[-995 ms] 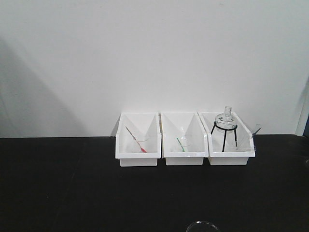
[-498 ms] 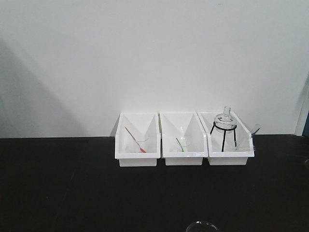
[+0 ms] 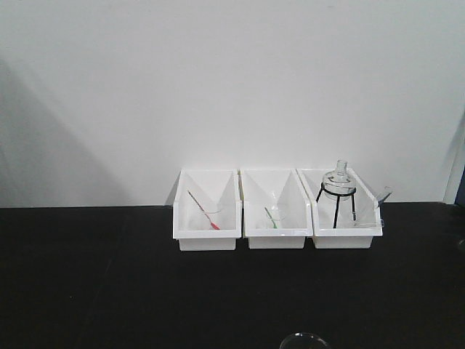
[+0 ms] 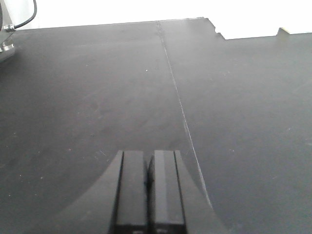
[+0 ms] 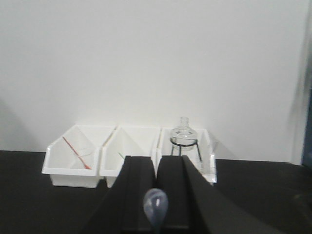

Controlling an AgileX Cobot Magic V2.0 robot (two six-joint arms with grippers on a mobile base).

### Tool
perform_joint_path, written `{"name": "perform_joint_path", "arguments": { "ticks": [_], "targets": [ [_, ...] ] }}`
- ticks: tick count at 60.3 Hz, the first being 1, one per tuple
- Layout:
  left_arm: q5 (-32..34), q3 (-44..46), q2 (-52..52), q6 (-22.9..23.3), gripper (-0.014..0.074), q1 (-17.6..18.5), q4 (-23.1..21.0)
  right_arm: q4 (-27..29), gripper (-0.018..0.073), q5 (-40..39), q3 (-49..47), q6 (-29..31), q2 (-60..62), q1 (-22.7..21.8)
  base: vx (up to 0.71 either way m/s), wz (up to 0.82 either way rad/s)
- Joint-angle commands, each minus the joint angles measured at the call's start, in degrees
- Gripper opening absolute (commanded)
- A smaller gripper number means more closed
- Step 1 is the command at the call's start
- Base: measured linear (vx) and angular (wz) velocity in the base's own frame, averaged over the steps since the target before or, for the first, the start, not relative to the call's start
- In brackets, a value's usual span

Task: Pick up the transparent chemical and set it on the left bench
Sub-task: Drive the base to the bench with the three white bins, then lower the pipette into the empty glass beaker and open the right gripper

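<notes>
My right gripper is going to release the pipette inside the clear glass (image 3: 311,339), so that it stays standing up past the rim of the glass.
In the right wrist view my right gripper (image 5: 157,161) is shut on the transparent chemical (image 5: 155,204), a clear, faintly bluish pipette. Its bulb sticks out near the camera between the black fingers; its tip is hidden. The gripper hangs above the left bench (image 5: 24,200), a black worktop under a white wall, in front of three white bins. The bench also shows in the front view (image 3: 102,276). My left gripper (image 4: 147,156) is shut and empty over a bare black surface. Neither gripper shows in the front view.
The left bin (image 3: 208,211) holds a red-tipped pipette (image 3: 203,209). The middle bin (image 3: 276,211) holds a green-tipped pipette (image 3: 271,217). The right bin (image 3: 347,214) holds a glass flask on a black wire stand (image 3: 338,190). A clear glass rim (image 3: 305,339) shows at the bottom edge.
The three bins have shifted slightly to the left in the front view. Nothing on the bench has moved otherwise.
</notes>
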State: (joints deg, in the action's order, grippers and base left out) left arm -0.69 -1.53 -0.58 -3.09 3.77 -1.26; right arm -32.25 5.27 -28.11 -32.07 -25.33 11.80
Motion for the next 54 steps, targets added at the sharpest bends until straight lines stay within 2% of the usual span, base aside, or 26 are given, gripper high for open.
{"name": "perform_joint_path", "arguments": {
  "ticks": [1,18,30,41,54],
  "targets": [
    [4.49,-0.93,-1.10,0.45,-0.0003,0.10,-0.04,-0.60,0.0000,-11.93,-1.69,-2.53,-6.74,0.05,0.00,0.00],
    [4.49,-0.93,-1.10,0.45,-0.0003,0.10,-0.04,-0.70,0.0000,-37.17,-1.69,-3.04,-33.32,0.05,0.00,0.00],
    [4.49,-0.93,-1.10,0.45,-0.0003,0.10,-0.04,-0.44,0.0000,-52.66,-2.02,-2.00,-46.86,0.05,0.00,0.00],
    [4.49,-0.93,-1.10,0.45,-0.0003,0.10,-0.04,-0.41,0.0000,-59.21,-4.87,-1.84,-55.33,0.05,0.00,0.00],
    [4.49,-0.93,-1.10,0.45,-0.0003,0.10,-0.04,3.11,0.0010,-58.73,-7.51,-0.48,-61.19,0.05,0.00,0.00]
  ]
}}
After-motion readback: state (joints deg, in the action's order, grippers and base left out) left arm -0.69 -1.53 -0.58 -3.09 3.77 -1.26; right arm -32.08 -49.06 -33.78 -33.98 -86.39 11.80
